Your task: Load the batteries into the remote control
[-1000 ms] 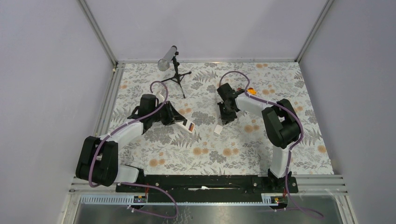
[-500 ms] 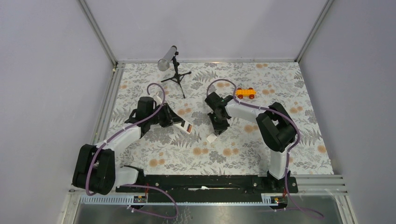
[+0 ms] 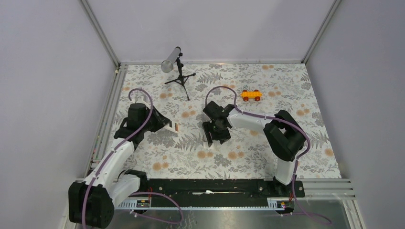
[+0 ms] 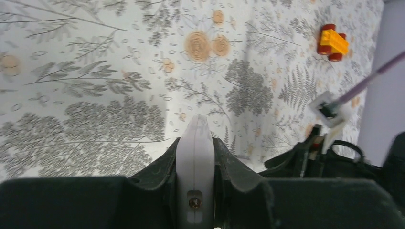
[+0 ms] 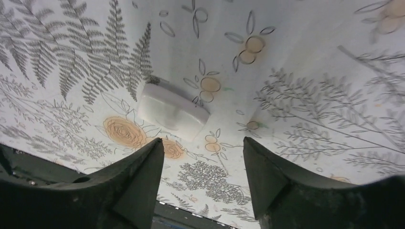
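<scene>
The small white piece sits crooked to the right gripper's fingers, so the robot should turn that gripper square and grasp the piece by its short ends (image 5: 199, 125).
The remote control (image 4: 195, 157) shows edge-on as a slim white body between the fingers of my left gripper (image 4: 196, 143), which is shut on it. From above, the remote (image 3: 173, 126) sticks out to the right of the left gripper (image 3: 167, 125), its white end showing, with batteries in the open bay. My right gripper (image 5: 203, 140) stands open over the cloth at mid table (image 3: 215, 137). A small white rectangular piece (image 5: 173, 113) is dropping from its fingertips, just let go. The batteries are in view in the remote's open bay.
An orange toy car (image 3: 251, 95) (image 4: 333, 42) sits at the back right. A small black tripod carrying a grey tube (image 3: 177, 71) stands at the back left. The table wears a fern-and-flower cloth (image 3: 239, 157), with walls on three sides.
My left arm has drawn back to the left with the remote. My right arm has swung left and nearer, and its jaws have opened over the white piece.
</scene>
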You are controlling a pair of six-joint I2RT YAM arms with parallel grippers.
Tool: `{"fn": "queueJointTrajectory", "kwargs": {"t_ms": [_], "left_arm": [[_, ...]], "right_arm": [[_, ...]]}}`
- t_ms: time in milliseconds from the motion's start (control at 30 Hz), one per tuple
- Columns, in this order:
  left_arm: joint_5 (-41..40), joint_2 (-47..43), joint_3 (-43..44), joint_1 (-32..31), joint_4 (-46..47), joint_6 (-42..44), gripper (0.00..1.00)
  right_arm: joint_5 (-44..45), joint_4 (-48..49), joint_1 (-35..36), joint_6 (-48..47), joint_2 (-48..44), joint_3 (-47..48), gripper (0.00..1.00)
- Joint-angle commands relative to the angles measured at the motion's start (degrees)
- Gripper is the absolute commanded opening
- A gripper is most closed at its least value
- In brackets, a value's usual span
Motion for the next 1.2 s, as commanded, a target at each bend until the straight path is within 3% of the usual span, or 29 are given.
{"fn": "queueJointTrajectory", "kwargs": {"t_ms": [0, 233, 533, 733, 867, 1167], "left_arm": [[-9.52, -4.49, 0.57, 0.72, -4.44, 0.06, 0.00], [-11.43, -7.22, 0.40, 1.35, -6.06, 0.61, 0.00], [-8.12, -7.16, -1.33, 1.67, -4.45, 1.05, 0.00], [-6.45, -6.55, -1.45, 2.06, -3.62, 1.24, 0.00], [-4.75, -6.53, -1.90, 2.07, -2.74, 1.24, 0.00], [1.60, -6.79, -4.32, 2.07, 1.50, 0.90, 0.00]], "right_arm": [[10.79, -1.05, 0.53, 3.90, -2.74, 4.44, 0.71], [23.87, -6.56, 6.27, 8.49, 5.56, 12.42, 0.75], [23.57, -5.93, 8.91, 2.31, 9.01, 13.98, 0.80], [32.03, -10.81, 8.98, 2.64, 10.41, 13.92, 0.83], [33.99, -13.01, 8.59, 5.73, 7.97, 10.97, 0.76], [23.42, -10.09, 8.35, 10.93, -4.11, -2.21, 0.49]]}}
